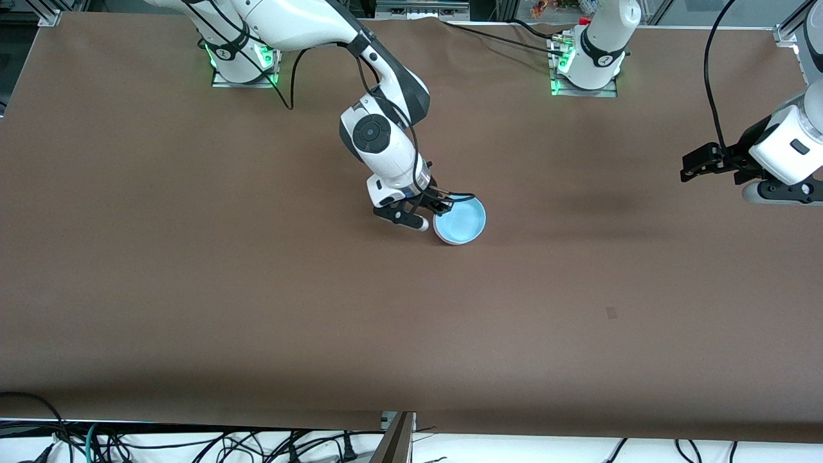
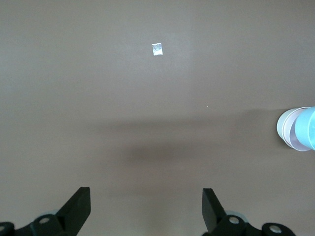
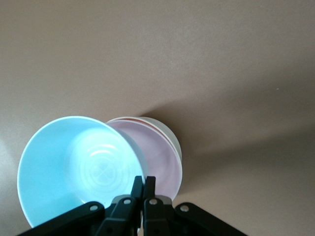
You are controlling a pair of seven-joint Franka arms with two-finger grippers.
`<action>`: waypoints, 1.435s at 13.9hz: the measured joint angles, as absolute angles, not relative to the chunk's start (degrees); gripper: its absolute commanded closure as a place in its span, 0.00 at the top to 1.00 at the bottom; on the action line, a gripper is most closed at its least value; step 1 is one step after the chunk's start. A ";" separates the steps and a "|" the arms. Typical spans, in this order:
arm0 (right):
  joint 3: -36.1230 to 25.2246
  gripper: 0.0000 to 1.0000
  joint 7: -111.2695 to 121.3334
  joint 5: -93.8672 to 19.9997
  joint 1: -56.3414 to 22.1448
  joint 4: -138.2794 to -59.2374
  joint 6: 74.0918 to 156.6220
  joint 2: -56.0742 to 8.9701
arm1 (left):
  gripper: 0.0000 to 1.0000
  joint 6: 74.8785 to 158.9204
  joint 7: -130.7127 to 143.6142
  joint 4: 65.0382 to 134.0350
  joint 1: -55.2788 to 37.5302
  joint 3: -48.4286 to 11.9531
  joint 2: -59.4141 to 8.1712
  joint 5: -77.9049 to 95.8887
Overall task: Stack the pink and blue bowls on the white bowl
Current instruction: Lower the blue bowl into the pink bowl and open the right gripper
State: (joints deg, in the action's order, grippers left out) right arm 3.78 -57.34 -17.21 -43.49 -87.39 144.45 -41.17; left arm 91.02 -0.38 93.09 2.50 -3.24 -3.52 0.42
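Note:
My right gripper needs to let go of the blue bowl inside the pink bowl (image 1: 457, 222) (image 3: 135, 164), which is sitting in the white bowl.
The light blue bowl (image 1: 460, 220) is in the middle of the table, held by its rim in my right gripper (image 1: 442, 206). In the right wrist view my right gripper (image 3: 144, 184) is shut on the rim of the blue bowl (image 3: 81, 167), which is tilted over the pale pink bowl (image 3: 160, 157). The pink bowl sits nested in the white bowl (image 3: 168, 132). In the front view only a pale edge of the white bowl (image 1: 445, 237) shows under the blue one. My left gripper (image 1: 697, 165) waits open and empty above the left arm's end of the table; it also shows in its own wrist view (image 2: 146, 206).
The brown table (image 1: 257, 289) carries a small tape mark (image 1: 611, 313), nearer the front camera than the bowls and toward the left arm's end. It also shows in the left wrist view (image 2: 157, 48). The bowl stack (image 2: 294, 129) sits at that view's edge.

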 measured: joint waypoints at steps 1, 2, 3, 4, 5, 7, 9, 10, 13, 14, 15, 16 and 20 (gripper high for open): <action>3.75 0.00 -57.37 -17.19 -43.65 -87.13 144.56 -41.65 | 1.00 91.01 -0.40 93.13 2.38 -3.45 -3.52 0.42; 3.74 0.00 -57.37 -17.16 -43.73 -86.99 144.69 -41.94 | 1.00 91.01 -0.41 93.17 2.32 -3.61 -3.52 0.42; 3.69 0.00 -57.37 -17.13 -43.74 -86.84 144.72 -42.03 | 1.00 91.01 -0.41 93.18 2.34 -3.64 -3.52 0.42; 3.62 0.00 -57.37 -17.10 -43.74 -86.64 144.71 -42.04 | 1.00 91.01 -0.42 93.19 2.38 -3.64 -3.52 0.42; 3.55 0.00 -57.37 -17.08 -43.74 -86.33 144.63 -42.03 | 1.00 91.01 -0.43 93.20 2.40 -3.64 -3.52 0.42; 3.48 0.00 -57.35 -16.95 -43.74 -85.83 144.05 -42.02 | 1.00 91.01 -0.45 93.23 2.38 -3.65 -3.52 0.43; 3.47 0.00 -57.33 -16.45 -43.74 -85.69 143.34 -42.02 | 1.00 90.89 -0.46 93.24 2.37 -3.68 -3.52 0.43; 3.46 0.00 -57.27 -15.82 -43.74 -85.69 142.56 -42.02 | 1.00 90.85 -0.48 93.25 2.36 -3.69 -3.52 0.44; 3.42 0.00 -57.19 -12.61 -43.75 -85.65 139.32 -42.01 | 1.00 90.80 -0.51 93.27 2.28 -3.80 -3.52 0.44; 3.42 0.00 -57.19 -12.34 -43.76 -85.60 138.95 -42.00 | 1.00 90.78 -0.51 93.27 2.27 -3.82 -3.52 0.44; 3.42 0.00 -57.19 -12.31 -43.79 -85.57 138.78 -41.99 | 1.00 90.75 -0.51 93.28 2.27 -3.82 -3.52 0.44; 3.42 0.00 -57.19 -12.30 -43.84 -85.56 138.78 -41.99 | 1.00 90.73 -0.51 93.28 2.27 -3.82 -3.52 0.44; 3.42 0.00 -58.50 -12.31 -44.05 -85.56 139.41 -42.15 | 1.00 90.67 -0.52 93.28 2.27 -3.82 -3.52 0.44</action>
State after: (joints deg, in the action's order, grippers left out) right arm 3.42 -58.50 -12.31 -44.05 -85.56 139.41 -42.15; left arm 90.67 -0.52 93.28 2.27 -3.82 -3.52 0.44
